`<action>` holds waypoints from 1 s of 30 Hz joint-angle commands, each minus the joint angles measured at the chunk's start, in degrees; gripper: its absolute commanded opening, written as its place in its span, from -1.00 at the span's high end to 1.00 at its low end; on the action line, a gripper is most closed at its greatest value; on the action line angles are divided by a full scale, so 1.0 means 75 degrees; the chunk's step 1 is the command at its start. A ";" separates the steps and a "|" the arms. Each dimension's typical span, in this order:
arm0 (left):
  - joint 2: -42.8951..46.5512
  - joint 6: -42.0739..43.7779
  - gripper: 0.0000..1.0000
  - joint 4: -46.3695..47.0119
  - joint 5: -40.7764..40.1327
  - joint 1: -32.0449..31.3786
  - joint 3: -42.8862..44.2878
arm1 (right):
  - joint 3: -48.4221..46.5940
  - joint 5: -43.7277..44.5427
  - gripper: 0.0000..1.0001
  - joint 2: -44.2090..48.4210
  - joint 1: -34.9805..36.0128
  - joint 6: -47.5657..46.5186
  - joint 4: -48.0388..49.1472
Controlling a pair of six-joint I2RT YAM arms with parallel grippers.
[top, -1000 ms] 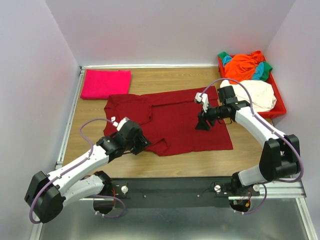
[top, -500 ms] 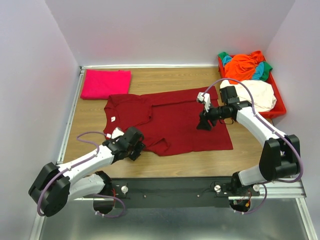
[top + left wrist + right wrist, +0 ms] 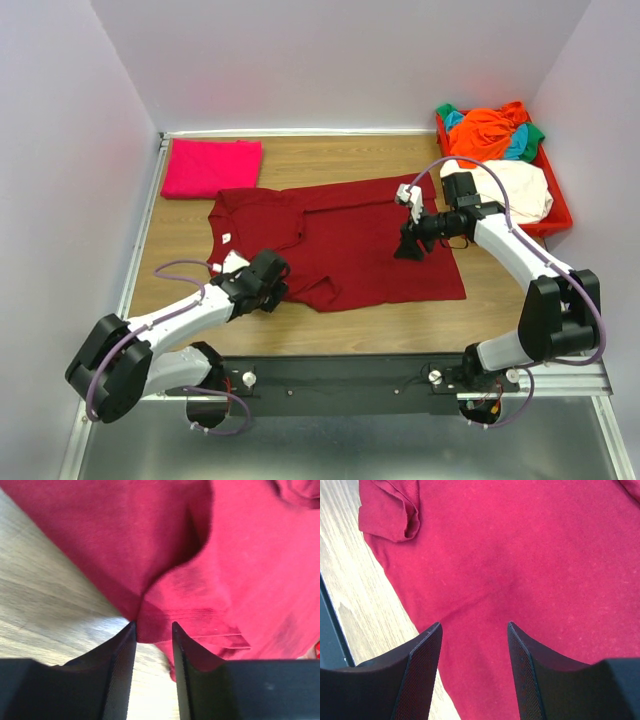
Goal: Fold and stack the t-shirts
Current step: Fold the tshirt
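Note:
The robot's right gripper needs to close on the near corner [image 3: 463, 297] of the maroon t-shirt's bottom edge, at the end of that edge away from the red plastic tray.
A large maroon t-shirt [image 3: 350, 240] lies spread flat on the wooden table. My left gripper [image 3: 270, 287] is low at its near-left edge. In the left wrist view the jaws [image 3: 153, 625] stand a little apart, with a fold of the maroon cloth [image 3: 240, 555] lying between their tips, not pinched. My right gripper [image 3: 408, 248] points down onto the shirt's right half. It is open [image 3: 474, 625], with flat maroon cloth [image 3: 520, 545] under the gap. A folded magenta-pink t-shirt [image 3: 212, 166] lies at the back left.
A red plastic tray [image 3: 556, 215] at the back right holds bunched orange [image 3: 490, 130], cream [image 3: 515, 188], green and teal shirts. A metal rail runs along the table's left edge [image 3: 140, 250]. White walls close in three sides.
My left arm has sunk lower and stretched out, bringing its gripper down to the shirt's near-left edge. The right arm has barely moved.

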State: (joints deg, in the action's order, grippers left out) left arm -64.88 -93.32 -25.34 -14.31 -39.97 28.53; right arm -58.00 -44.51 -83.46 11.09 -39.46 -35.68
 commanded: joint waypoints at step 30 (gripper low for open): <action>0.2557 0.1134 1.00 -0.1530 0.0160 0.0044 0.1128 | 0.1814 0.2769 -0.28 0.2596 -0.0201 -0.4697 -0.2378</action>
State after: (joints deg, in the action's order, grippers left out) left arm -48.16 -86.13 -31.16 -14.44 -39.83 33.87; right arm -47.46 -31.70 -67.33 10.17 -61.36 -46.24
